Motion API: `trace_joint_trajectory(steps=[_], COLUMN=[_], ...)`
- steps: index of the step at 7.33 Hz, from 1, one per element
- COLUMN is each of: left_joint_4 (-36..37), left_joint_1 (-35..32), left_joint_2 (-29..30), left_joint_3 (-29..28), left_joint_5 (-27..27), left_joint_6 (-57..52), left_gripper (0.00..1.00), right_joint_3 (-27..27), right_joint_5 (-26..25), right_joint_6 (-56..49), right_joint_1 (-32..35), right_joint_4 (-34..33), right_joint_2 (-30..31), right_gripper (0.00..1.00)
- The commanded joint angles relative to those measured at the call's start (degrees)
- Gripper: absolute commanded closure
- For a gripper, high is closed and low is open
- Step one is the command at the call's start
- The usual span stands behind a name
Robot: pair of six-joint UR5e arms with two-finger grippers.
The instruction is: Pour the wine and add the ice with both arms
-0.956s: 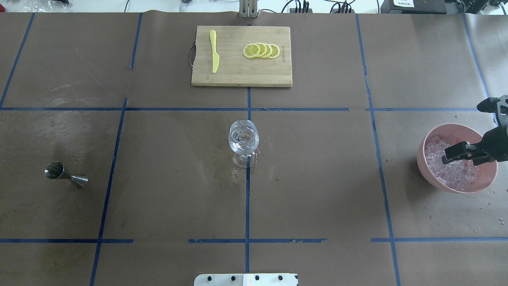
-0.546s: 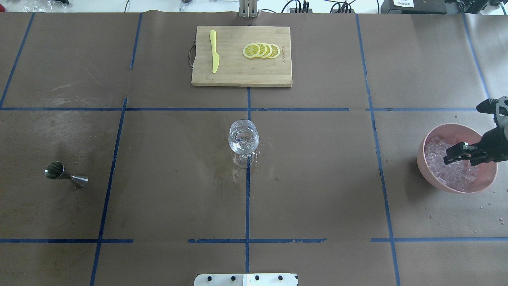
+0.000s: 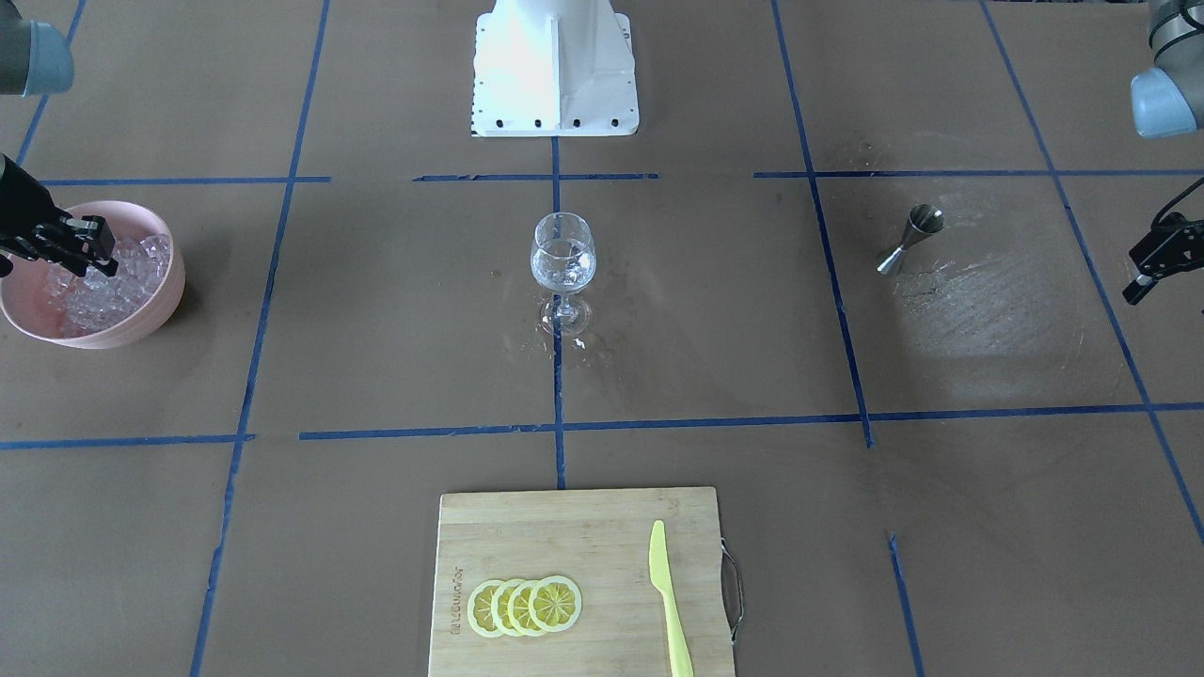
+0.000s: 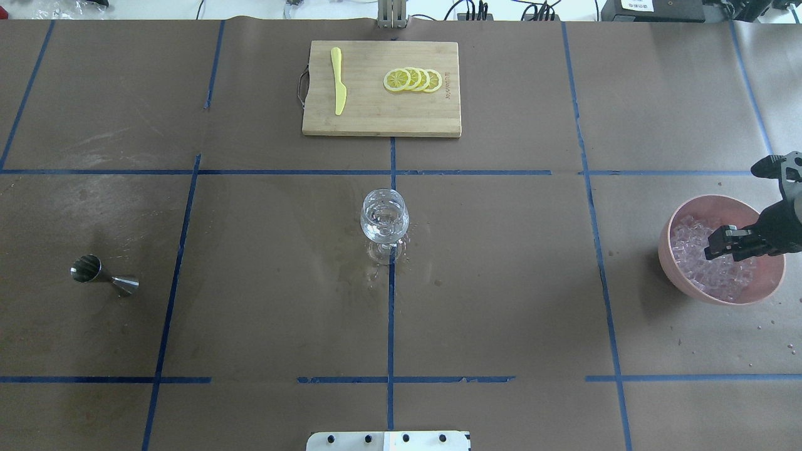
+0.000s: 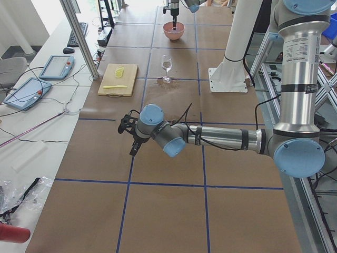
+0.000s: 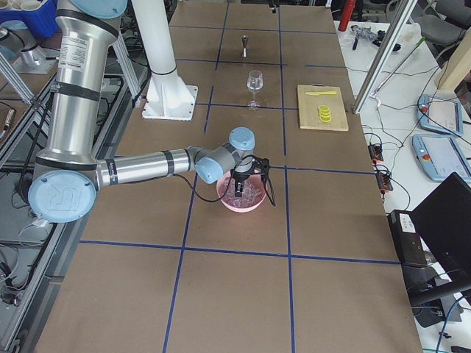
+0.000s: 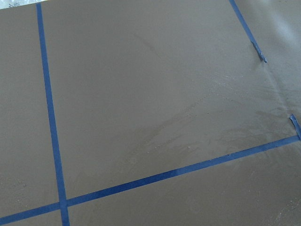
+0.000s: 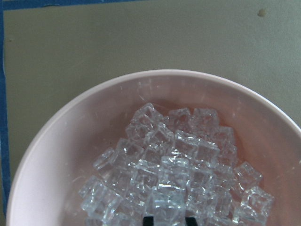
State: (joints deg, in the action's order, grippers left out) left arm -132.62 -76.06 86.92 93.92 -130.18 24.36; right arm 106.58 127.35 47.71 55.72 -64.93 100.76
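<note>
My right gripper is going to release the ice cube in the clear wine inside the upright wine glass (image 3: 565, 267).
The pink bowl (image 4: 664, 250) holds the ice (image 4: 695, 266), a heap of small clear cubes. My right gripper (image 4: 715, 246) hangs low over that heap, fingers closed on an ice cube. In the right wrist view its two black fingertips (image 8: 148, 219) stand either side of a top cube of the ice (image 8: 174, 160). The wine glass (image 4: 385, 216) stands upright at the table's middle with a little clear wine in it. My left gripper (image 3: 1141, 279) hovers over bare table far to my left, past the jigger (image 4: 103, 275). I cannot tell whether it is open or shut.
A wooden cutting board (image 4: 376, 119) at the far middle carries lemon slices (image 4: 413, 79) and a yellow knife (image 4: 338, 81). Wet marks lie around the glass foot. The steel jigger stands upright at the left. The white robot base (image 3: 555, 75) is at the near edge.
My right gripper has sunk a little, closer to the ice in the bowl. Glass, jigger and board have not moved.
</note>
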Motion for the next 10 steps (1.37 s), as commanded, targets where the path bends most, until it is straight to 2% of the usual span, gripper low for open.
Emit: trace_joint_trajectory(steps=[1, 4, 5, 7, 8, 9, 10], left_joint_4=[-2.02, -2.82, -2.82, -2.9, -2.91, -2.91, -2.91], left_joint_1=[-0.05, -0.05, -0.05, 0.03, 0.03, 0.03, 0.03], left_joint_2=[-2.09, -2.28, -2.2, -2.2, -2.11, -2.11, -2.11], left_joint_3=[0.56, 0.48, 0.48, 0.39, 0.39, 0.3, 0.39], left_joint_5=[0.1, 0.02, 0.1, 0.1, 0.1, 0.1, 0.1], left_joint_6=[-0.01, 0.08, 0.08, 0.08, 0.08, 0.08, 0.16], left_gripper=[0.0, 0.0, 0.0, 0.0, 0.0, 0.0, 0.0], right_joint_3=[0.81, 12.21, 12.94, 11.9, 11.37, 9.89, 7.26], right_joint_5=[0.35, 2.02, 1.85, 0.98, -2.34, -8.29, -14.44], right_joint_6=[-0.68, -0.52, 0.97, 21.0, 28.76, 35.37, 40.48], right_joint_1=[0.87, 5.79, 5.8, -1.18, -6.54, -12.42, -17.18], right_joint_4=[0.16, 0.68, 0.08, -0.11, -0.63, -3.07, -9.62], right_joint_2=[-0.3, -0.47, -4.31, -18.51, -24.15, -31.78, -41.77], right_gripper=[1.0, 1.0, 1.0, 1.0, 1.0, 1.0, 1.0])
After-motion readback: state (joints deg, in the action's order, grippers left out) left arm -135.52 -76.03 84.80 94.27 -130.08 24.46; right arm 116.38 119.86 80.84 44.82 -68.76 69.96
